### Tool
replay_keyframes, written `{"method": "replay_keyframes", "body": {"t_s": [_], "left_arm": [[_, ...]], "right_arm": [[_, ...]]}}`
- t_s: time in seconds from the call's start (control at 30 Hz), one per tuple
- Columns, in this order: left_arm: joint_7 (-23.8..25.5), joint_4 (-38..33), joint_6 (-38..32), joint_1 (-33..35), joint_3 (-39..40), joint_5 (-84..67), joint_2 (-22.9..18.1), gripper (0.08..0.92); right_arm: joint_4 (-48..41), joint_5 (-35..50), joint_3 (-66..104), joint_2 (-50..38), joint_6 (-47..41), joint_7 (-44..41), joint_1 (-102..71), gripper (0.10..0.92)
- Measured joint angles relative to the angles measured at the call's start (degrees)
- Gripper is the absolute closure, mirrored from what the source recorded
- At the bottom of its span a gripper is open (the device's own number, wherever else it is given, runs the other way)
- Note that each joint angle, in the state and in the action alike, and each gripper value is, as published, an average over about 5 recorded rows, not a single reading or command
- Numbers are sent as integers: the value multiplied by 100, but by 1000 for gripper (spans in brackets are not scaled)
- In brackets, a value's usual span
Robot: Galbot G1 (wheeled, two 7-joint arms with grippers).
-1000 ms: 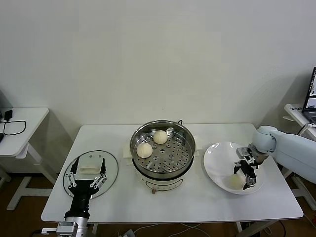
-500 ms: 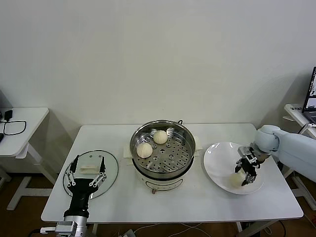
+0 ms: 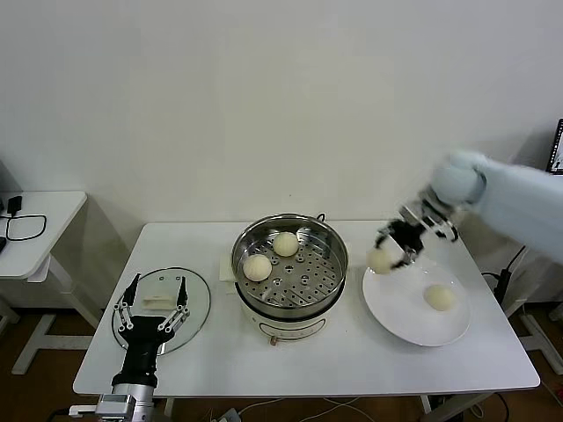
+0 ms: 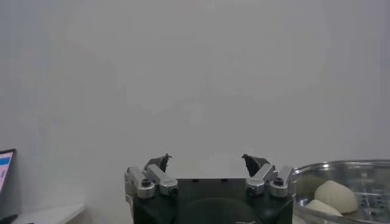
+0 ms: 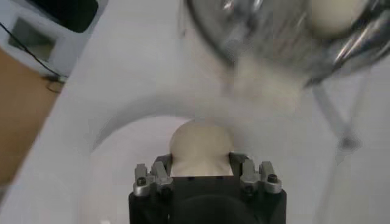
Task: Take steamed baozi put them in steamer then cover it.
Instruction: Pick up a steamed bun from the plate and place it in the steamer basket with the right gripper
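Note:
Next, my right gripper releases its baozi on the perforated tray's bare front part (image 3: pixel 292 293), near the steamer's near rim.
Two steamed baozi (image 3: pixel 257 267) (image 3: pixel 284 243) lie on the perforated tray of the steel steamer (image 3: pixel 330 255) at the table's middle. My right gripper (image 3: pixel 390 251) hangs in the air between the steamer and the white plate (image 3: pixel 396 308), shut on a third baozi (image 3: pixel 380 260). The right wrist view shows that baozi (image 5: pixel 201 140) pinched between the jaws of the right gripper (image 5: pixel 201 162), with the steamer (image 5: pixel 274 36) just beyond it. Another baozi (image 3: pixel 440 297) rests on the plate. My left gripper (image 3: pixel 155 309) stands open above the glass lid (image 3: pixel 199 297), holding nothing.
The glass lid with its white handle lies flat at the table's left. A small white side table (image 3: pixel 35 233) stands farther left. In the left wrist view, the open left gripper (image 4: pixel 206 162) faces the wall, with the steamer's rim (image 4: pixel 341 165) beside it.
The right gripper closed on a baozi on the plate, lifted it and carried it up and left toward the steamer. One baozi stays on the plate. The left arm has barely moved.

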Motion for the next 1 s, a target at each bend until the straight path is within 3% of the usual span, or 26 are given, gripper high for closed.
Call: {"method": "replay_keyframes", "body": {"t_s": [0.6, 1.0], "left_arm": [[-16, -1, -12, -18, -43, -22, 6, 177], [-66, 37, -22, -13, -69, -32, 7, 177]], "right_arm": [[543, -1402, 12, 1629, 1900, 284, -26, 382], [473, -2279, 83, 2115, 2506, 251, -652, 379]]}}
